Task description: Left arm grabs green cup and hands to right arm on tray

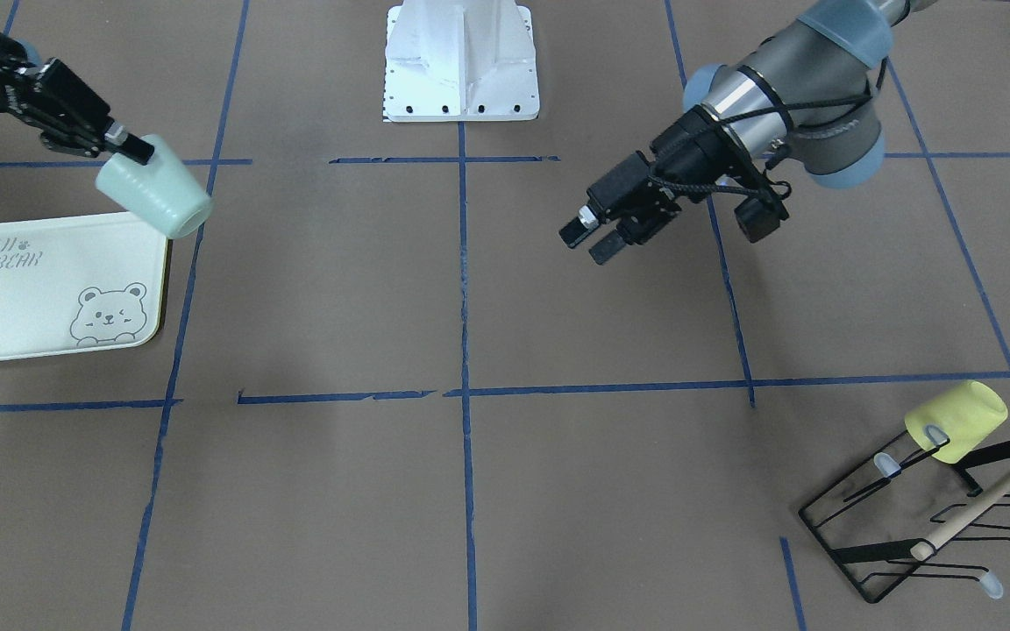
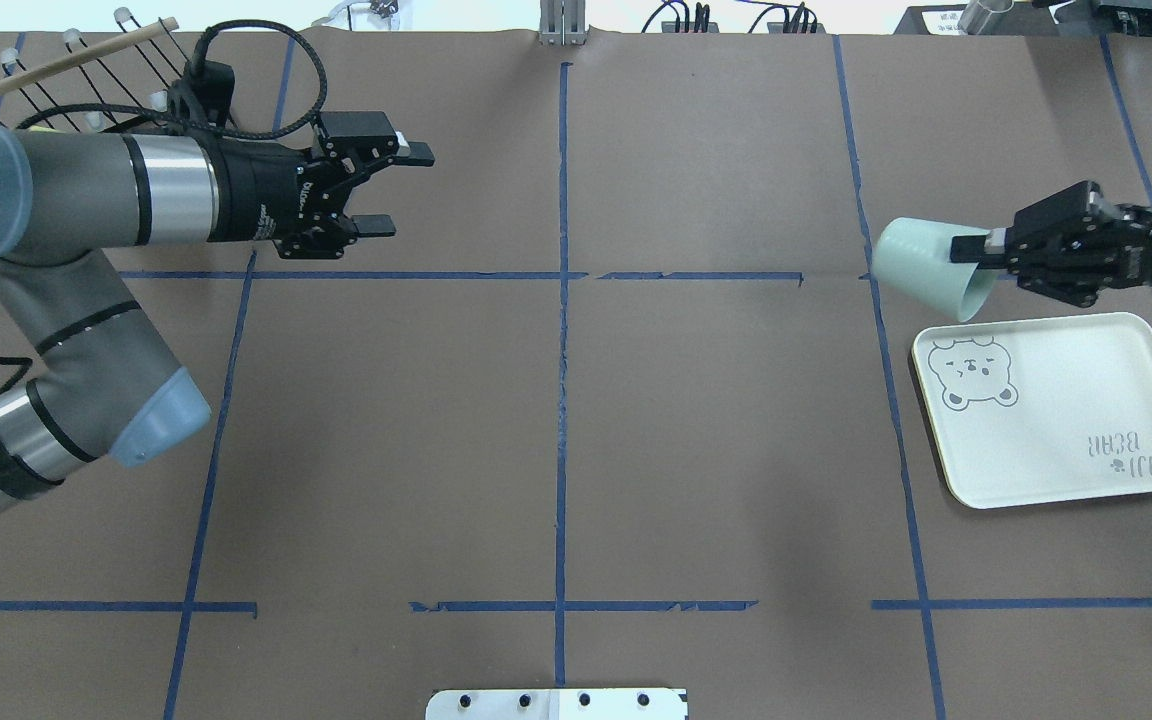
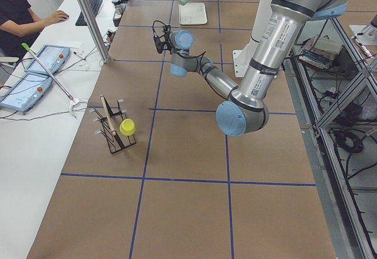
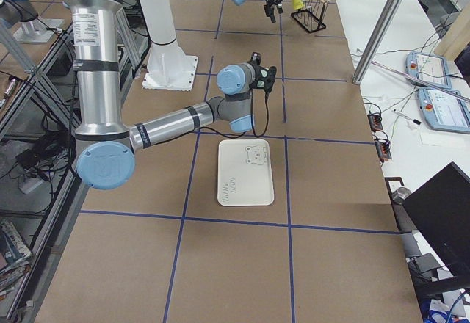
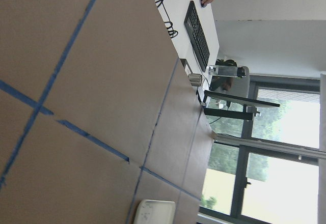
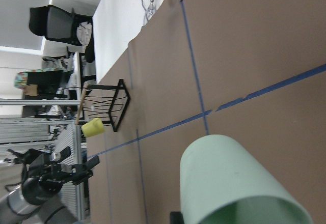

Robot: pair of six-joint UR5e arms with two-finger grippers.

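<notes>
Next, I set the green cup, now tilted above the tray's far corner, upright with my right gripper on the tray [image 1: 61, 294] between the lettering and bear drawing, near the bear.
My right gripper [image 2: 976, 258] is shut on the rim of the green cup [image 2: 924, 266]. It holds the cup tilted on its side in the air, just past the far corner of the tray [image 2: 1066, 430]. In the front view the cup [image 1: 156, 198] hangs over the tray's [image 1: 23, 307] corner, with the right gripper [image 1: 131, 150] behind it. The right wrist view shows the cup [image 6: 232, 183] close up. The tray lies flat with nothing on it. My left gripper [image 2: 398, 190] is open and empty above the table on the left side; the front view shows it too [image 1: 586, 243].
A black wire rack [image 1: 935, 526] with a wooden rod stands at the far left corner of the table, with a yellow cup [image 1: 957, 420] hung on one prong. The white robot base [image 1: 461, 61] is at the table's near edge. Blue tape lines cross the brown table.
</notes>
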